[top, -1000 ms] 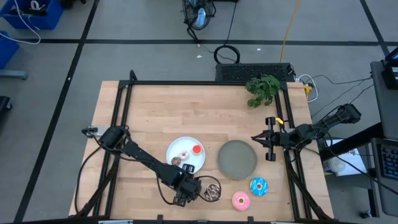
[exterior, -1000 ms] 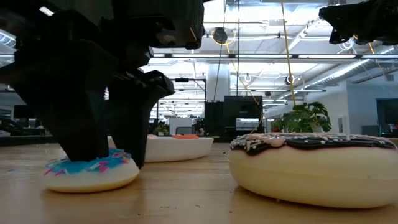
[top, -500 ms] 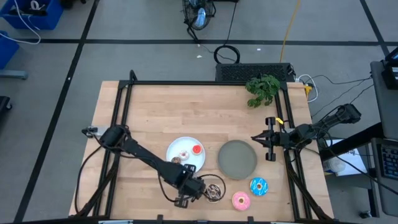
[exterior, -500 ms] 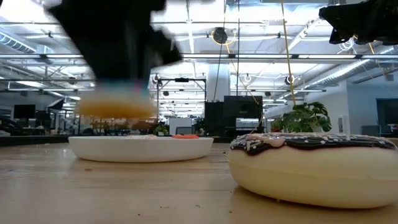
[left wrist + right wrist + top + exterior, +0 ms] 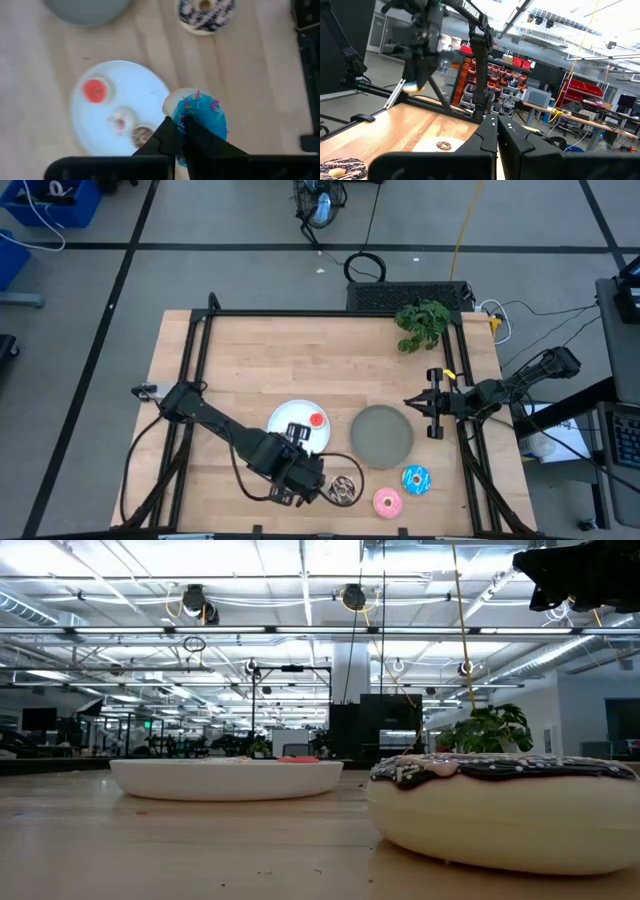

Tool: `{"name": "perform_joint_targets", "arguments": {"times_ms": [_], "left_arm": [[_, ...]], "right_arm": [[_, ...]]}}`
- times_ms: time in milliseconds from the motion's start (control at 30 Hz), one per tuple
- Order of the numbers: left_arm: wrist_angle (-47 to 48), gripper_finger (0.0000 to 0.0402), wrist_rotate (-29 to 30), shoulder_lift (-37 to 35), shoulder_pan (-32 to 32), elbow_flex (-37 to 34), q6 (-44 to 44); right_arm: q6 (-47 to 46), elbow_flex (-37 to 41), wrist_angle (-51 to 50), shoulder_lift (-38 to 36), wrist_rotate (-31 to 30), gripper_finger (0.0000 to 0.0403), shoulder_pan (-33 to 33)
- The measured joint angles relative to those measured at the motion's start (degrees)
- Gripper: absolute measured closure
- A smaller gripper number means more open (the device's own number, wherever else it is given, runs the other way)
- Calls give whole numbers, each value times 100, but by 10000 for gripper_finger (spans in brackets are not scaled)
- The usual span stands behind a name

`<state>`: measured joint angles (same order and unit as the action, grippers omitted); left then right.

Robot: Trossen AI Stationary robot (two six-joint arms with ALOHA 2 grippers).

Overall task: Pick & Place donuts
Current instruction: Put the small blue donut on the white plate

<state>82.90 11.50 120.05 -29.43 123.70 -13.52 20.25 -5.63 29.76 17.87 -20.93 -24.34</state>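
The robot's left gripper needs to release the small blue donut, now above the table's near edge, on the white plate's near side (image 5: 302, 442) (image 5: 142, 91), across from the red donut.
My left gripper (image 5: 177, 134) hangs above the table's near edge, next to the white plate (image 5: 290, 418), shut on a small blue sprinkled donut (image 5: 201, 116). In the high view the gripper (image 5: 295, 480) hides that donut. On the white plate (image 5: 150, 95) lie a red donut (image 5: 95, 90), a pale pink one (image 5: 120, 121) and a brown one (image 5: 142, 135). The chocolate-drizzled donut (image 5: 343, 488), a pink donut (image 5: 387, 502) and a larger blue donut (image 5: 416, 478) rest flat on the wood. My right gripper (image 5: 422, 405) waits shut at the table's right edge. My left gripper pinches the blue donut at one side of its ring (image 5: 187, 124) between its two nearly closed fingers, which come from above and point down. The donut is lifted clear of the table and hangs tilted, its white underside (image 5: 172, 102) partly showing. Its hole is hidden.
The grey plate (image 5: 381, 435) sits right of the white plate. A green plant sprig (image 5: 422, 322) lies at the far right. A black frame (image 5: 300, 313) borders the table. Bare wood stretches across the far and left parts.
My left gripper has taken hold of the blue donut, which lay on the wood between its fingers, and risen straight up with it. The donut is now lifted clear of the table. Gripper and donut have both left the low view.
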Motion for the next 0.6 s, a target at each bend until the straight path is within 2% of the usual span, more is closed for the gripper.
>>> {"name": "perform_joint_targets", "arguments": {"times_ms": [133,300,500,600], "left_arm": [[297,394,75,-2,137,188,-7],[293,378,104,0,302,102,197],[-120,390,394,0,704,-496,687],[-673,394,181,0,986,-1015,910]], "right_arm": [[4,0,0,0,0,403,1],[2,0,0,0,0,403,1],[2,0,41,0,0,403,-1],[7,0,42,0,0,403,0]]}}
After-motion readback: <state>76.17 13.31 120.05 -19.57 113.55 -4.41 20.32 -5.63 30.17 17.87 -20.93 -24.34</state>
